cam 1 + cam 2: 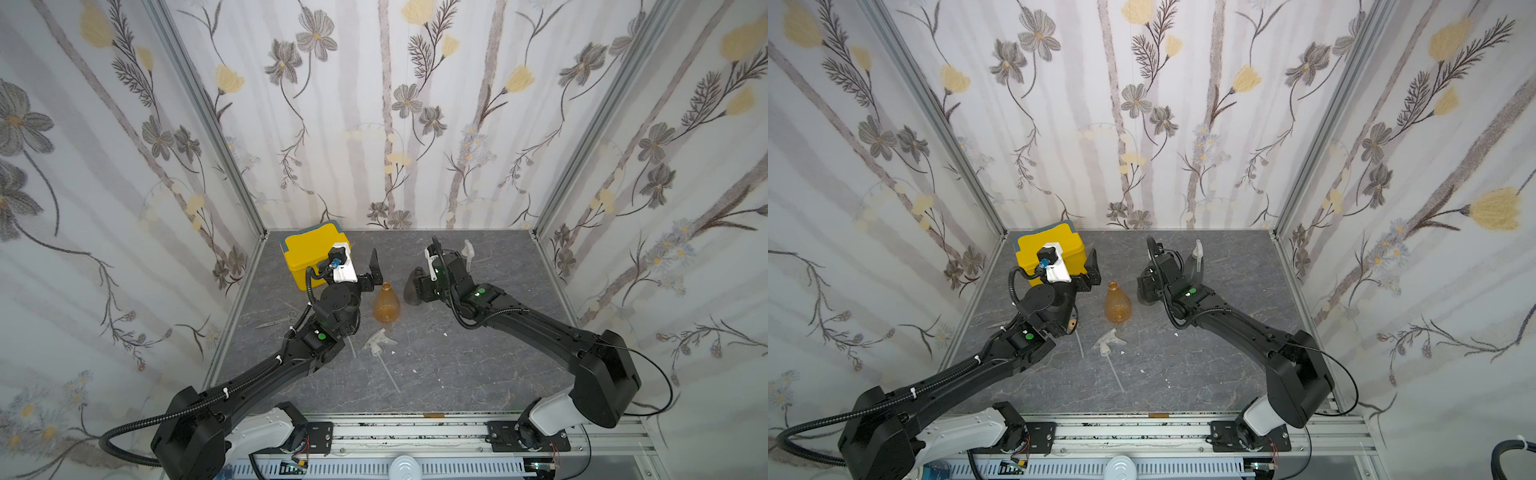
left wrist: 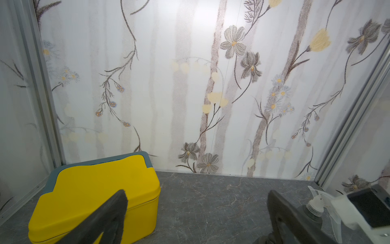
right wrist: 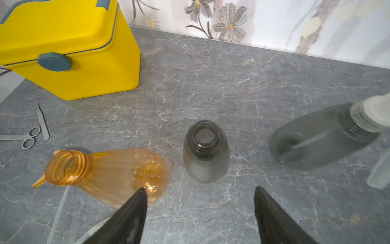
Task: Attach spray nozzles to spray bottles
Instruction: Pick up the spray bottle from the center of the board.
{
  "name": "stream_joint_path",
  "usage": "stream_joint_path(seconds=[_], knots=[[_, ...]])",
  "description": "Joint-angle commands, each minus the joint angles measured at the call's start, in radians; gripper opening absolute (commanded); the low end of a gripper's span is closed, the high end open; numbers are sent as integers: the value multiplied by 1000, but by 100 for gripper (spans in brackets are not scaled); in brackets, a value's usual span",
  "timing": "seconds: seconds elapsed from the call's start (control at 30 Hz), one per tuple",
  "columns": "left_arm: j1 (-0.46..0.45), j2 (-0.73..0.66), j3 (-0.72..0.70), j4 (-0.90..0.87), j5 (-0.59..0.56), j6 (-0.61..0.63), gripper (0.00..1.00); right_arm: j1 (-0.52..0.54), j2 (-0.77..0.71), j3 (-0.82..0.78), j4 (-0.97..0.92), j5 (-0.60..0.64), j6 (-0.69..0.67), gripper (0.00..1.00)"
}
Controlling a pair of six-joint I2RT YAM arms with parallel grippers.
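The open smoky grey spray bottle beside the amber spray bottle will be taken by my left gripper, which will close on the lower body [image 1: 411, 295] of that grey bottle.
An amber spray bottle [image 1: 386, 305] [image 3: 109, 173] stands mid-table with its neck open. To its right stands a smoky grey spray bottle [image 3: 205, 152], also with its neck open. A second grey bottle [image 1: 1195, 264] [image 3: 320, 137] stands further back with a whitish spray nozzle [image 3: 375, 114] on its neck. Another clear nozzle [image 1: 379, 343] lies loose with its dip tube towards the front. An orange nozzle [image 1: 1073, 324] peeks out from under the left arm. My right gripper [image 3: 200, 196] is open just short of the open grey bottle, holding nothing. My left gripper [image 2: 196, 211] is wide open beside the yellow box.
A yellow lidded box [image 1: 309, 253] sits at the back left corner. Small scissors [image 3: 21, 138] and a thin metal tool [image 3: 43, 122] lie on the grey tabletop [image 1: 457, 365] in front of it. Patterned walls close in the left, back and right sides.
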Motion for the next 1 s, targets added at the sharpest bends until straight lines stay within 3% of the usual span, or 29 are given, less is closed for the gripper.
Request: stream_joint_path(seconds=[0.0, 0.53, 0.97], knots=[[4, -3, 10, 12, 25, 1, 100, -27, 70, 49, 37, -93, -68, 78], [7, 14, 14, 1, 101, -5, 100, -85, 333, 201, 64, -96, -67, 69], [9, 14, 15, -1, 117, -5, 100, -76, 289, 142, 96, -70, -60, 52]])
